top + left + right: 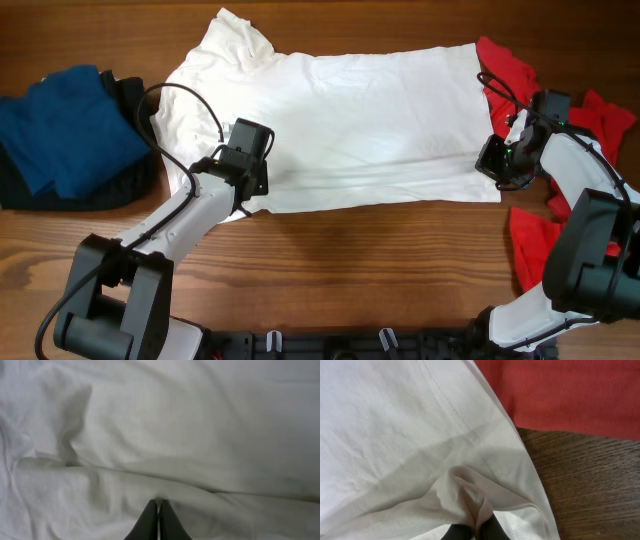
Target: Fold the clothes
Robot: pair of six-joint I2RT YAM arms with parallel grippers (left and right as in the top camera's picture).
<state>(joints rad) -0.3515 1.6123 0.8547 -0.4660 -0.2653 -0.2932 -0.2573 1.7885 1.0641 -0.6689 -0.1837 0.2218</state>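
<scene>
My left gripper's shut fingers catch barely any of the white T-shirt's fold, so next I open them and take a fuller bunch of cloth nearer the T-shirt's front edge [258,207].
A large white T-shirt [340,125] lies spread flat across the middle of the wooden table, with no print showing. My left gripper [247,160] rests on its lower left part, near the sleeve. In the left wrist view its black fingers [150,522] are pressed together and hold nothing, with the white cloth [200,435] lying beneath their tips. My right gripper [497,160] is at the shirt's lower right corner. In the right wrist view this gripper [477,522] is shut on a bunched fold of the white hem [470,492], lifted slightly off the wood.
Red clothes [505,70] lie just past the shirt's right edge, with more red cloth [530,245] by the right arm and in the right wrist view [570,395]. A blue garment [70,130] on top of a black one [130,180] sits at the far left. Bare wood [380,260] runs along the front.
</scene>
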